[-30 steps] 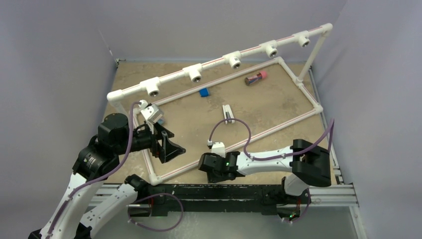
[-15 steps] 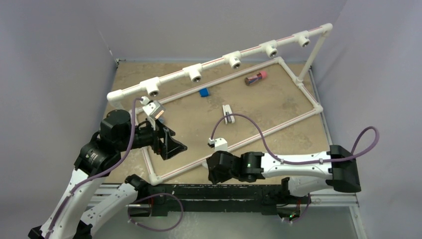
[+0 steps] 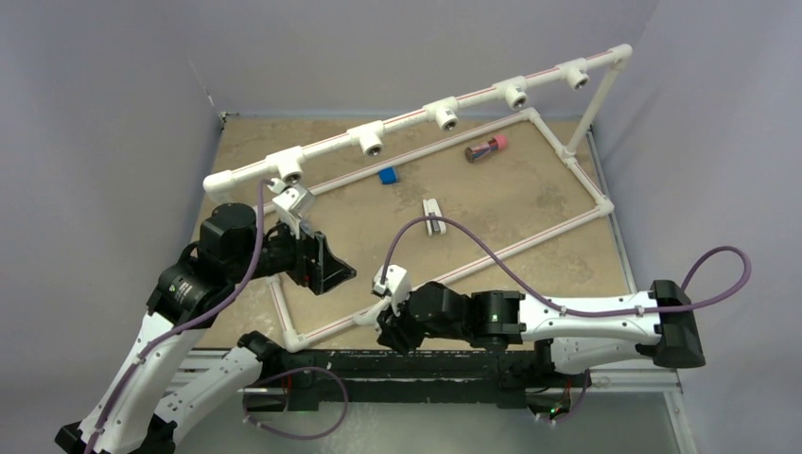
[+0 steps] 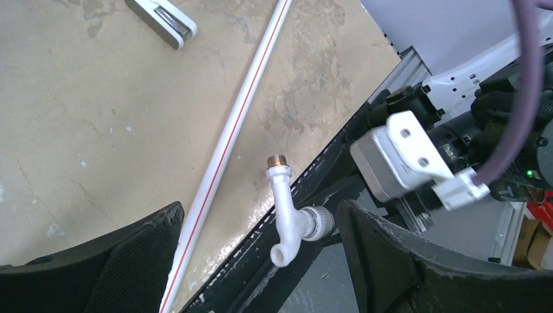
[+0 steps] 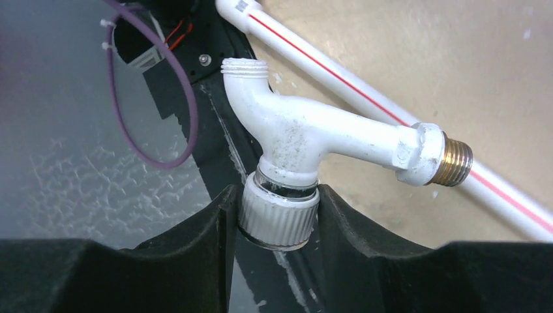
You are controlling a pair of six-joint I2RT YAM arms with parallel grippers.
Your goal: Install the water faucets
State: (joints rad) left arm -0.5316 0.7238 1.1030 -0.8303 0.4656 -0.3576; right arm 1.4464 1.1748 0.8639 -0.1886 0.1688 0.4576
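My right gripper has the faucet to hand over. It will let go of it between my left gripper's fingers above the table's near edge (image 3: 369, 340).
A white water faucet (image 5: 306, 137) with a curved spout and a brass threaded end (image 5: 456, 163) is held by its ribbed round knob (image 5: 279, 218). My right gripper (image 5: 277, 225) is shut on that knob, over the table's near edge (image 3: 383, 326). The faucet also shows in the left wrist view (image 4: 287, 212), beyond and between my left fingers. My left gripper (image 4: 261, 261) is open and empty. In the top view it (image 3: 331, 270) hangs left of the right gripper, just apart from it.
A white pipe frame (image 3: 530, 244) lies on the table, with a raised rail carrying several T fittings with empty sockets (image 3: 371, 141). A blue block (image 3: 387, 175), a dark cylinder with a pink end (image 3: 486, 148) and a flat white-and-black piece (image 3: 432, 216) lie inside the frame.
My right arm has raised its gripper, with only a small shift sideways. My left gripper has shifted slightly to the right and away from me.
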